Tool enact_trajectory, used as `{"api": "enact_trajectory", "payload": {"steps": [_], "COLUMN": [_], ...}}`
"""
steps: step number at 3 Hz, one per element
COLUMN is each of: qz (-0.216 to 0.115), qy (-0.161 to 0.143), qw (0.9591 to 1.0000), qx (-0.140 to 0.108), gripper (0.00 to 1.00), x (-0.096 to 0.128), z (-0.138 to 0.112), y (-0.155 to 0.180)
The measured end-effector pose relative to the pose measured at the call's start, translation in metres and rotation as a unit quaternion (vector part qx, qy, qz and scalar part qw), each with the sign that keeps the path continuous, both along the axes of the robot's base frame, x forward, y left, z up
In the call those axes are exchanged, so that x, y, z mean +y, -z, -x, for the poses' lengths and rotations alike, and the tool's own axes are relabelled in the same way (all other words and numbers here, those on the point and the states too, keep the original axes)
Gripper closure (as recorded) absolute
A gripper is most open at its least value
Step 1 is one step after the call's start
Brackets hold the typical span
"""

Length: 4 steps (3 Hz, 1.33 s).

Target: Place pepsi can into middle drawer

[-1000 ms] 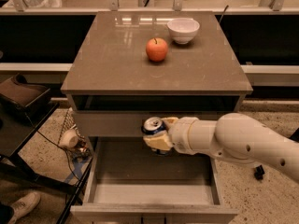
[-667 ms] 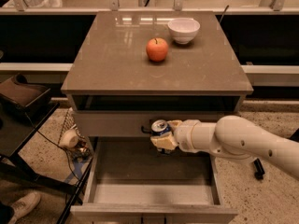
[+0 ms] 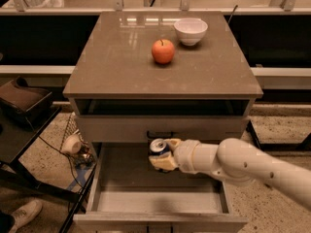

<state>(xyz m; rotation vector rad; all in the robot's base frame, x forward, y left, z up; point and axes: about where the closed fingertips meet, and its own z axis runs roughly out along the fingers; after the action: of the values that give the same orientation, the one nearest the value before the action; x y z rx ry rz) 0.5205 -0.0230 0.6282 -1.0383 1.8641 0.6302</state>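
My gripper should release the pepsi can on the grey bottom of the middle drawer, toward the black table's side (image 3: 127, 194).
The pepsi can (image 3: 157, 146), dark blue with a silver top, is held upright in my gripper (image 3: 163, 154), whose pale fingers are shut around it. The white arm reaches in from the lower right. The can hangs over the back part of the open middle drawer (image 3: 121, 178), just in front of the closed drawer front above it, and a little above the grey drawer floor. The can's lower half is hidden by the fingers.
An orange-red apple (image 3: 163, 51) and a white bowl (image 3: 190, 31) stand on the cabinet top (image 3: 121, 67). The top drawer slot is a dark gap. A black table (image 3: 22, 103) and cables stand left of the cabinet.
The gripper with the can has moved down and stayed over the drawer's back part. Nothing else has moved.
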Motion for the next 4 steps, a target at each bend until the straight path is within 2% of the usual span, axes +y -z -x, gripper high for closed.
{"api": "enact_trajectory", "payload": {"steps": [1,2,3,4], "qz": [-0.045,-0.083,-0.093,-0.092], "qy": [-0.063,-0.118,-0.153,-0.172], "qw": [0.9964,0.9887,0.9833,0.9805], "qx": [-0.036,-0.041,-0.032,-0.022], "gripper": [1.0,1.0,1.0,1.0], "x": [0.031,0.062,0.088,0.11], "z": [0.028,0.04,0.039,0.03], "y": [0.029,0.081,0.121,0.148]}}
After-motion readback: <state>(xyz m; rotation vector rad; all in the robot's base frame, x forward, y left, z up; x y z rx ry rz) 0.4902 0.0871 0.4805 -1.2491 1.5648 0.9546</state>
